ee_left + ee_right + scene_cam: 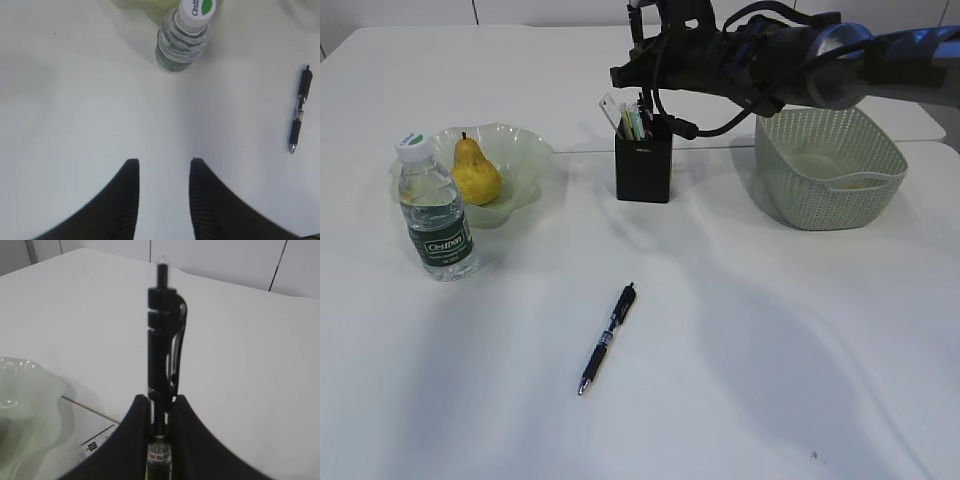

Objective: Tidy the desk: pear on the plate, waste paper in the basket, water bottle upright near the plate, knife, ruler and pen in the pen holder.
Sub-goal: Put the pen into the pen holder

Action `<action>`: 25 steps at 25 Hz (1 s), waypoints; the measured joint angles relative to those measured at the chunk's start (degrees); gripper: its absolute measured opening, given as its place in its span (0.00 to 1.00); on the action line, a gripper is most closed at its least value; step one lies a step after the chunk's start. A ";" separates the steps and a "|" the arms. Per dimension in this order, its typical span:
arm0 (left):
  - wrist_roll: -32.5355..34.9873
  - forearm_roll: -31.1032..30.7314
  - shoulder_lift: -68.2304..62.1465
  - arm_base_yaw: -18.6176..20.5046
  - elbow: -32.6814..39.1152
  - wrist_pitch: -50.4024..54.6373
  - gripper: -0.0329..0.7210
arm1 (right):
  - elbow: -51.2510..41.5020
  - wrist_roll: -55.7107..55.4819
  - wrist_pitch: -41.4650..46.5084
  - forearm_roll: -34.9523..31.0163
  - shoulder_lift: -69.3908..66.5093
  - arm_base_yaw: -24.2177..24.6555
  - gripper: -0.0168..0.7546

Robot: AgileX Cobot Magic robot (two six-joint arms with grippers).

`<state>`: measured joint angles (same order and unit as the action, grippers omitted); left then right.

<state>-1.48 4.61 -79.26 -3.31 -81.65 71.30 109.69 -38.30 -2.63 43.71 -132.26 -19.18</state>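
Note:
Next, my right gripper releases the black pen inside the black pen holder (642,140), next to the white ruler.
My right gripper (648,95) hangs over the black pen holder (643,165), shut on a black pen (165,330) that stands upright between its fingertips (162,400). A white ruler (612,108) and other thin items stick out of the holder; I cannot single out the knife. A second, blue-black pen (608,338) lies on the table. The yellow pear (476,172) sits on the pale green plate (525,150). The water bottle (435,210) stands upright beside the plate. My left gripper (164,162) is open over bare table, short of the bottle (184,35). The waste paper is hidden.
A pale green mesh basket (830,165) stands right of the pen holder, under the right arm. The loose pen (299,110) lies to the right of the left gripper. A table seam runs behind the holder.

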 joint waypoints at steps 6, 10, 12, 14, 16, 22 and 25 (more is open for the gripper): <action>0.00 0.10 0.00 0.00 0.00 0.00 0.36 | 0.55 0.00 -1.01 0.09 -1.86 0.81 0.14; 0.00 0.21 0.00 0.00 0.00 0.00 0.36 | 0.55 0.00 -1.29 0.09 -3.51 0.81 0.14; 0.00 0.33 0.00 0.00 0.00 0.00 0.36 | 0.55 0.11 -1.29 0.09 -4.08 0.81 0.14; 0.00 0.41 0.00 0.00 0.00 0.00 0.36 | 0.55 0.11 -1.29 0.09 -4.14 0.81 0.14; 0.00 0.41 0.00 0.00 0.00 0.00 0.36 | 0.55 0.22 -1.29 0.09 -4.14 0.81 0.14; 0.00 0.41 0.00 0.00 0.00 0.00 0.36 | 0.55 0.22 -1.42 0.13 -4.14 0.81 0.14; 0.00 0.41 0.00 0.00 0.00 0.00 0.36 | 0.55 0.22 -1.51 0.22 -4.19 0.81 0.14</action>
<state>-1.48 5.02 -79.26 -3.31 -81.65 71.30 110.25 -38.09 -4.14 43.93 -136.46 -18.37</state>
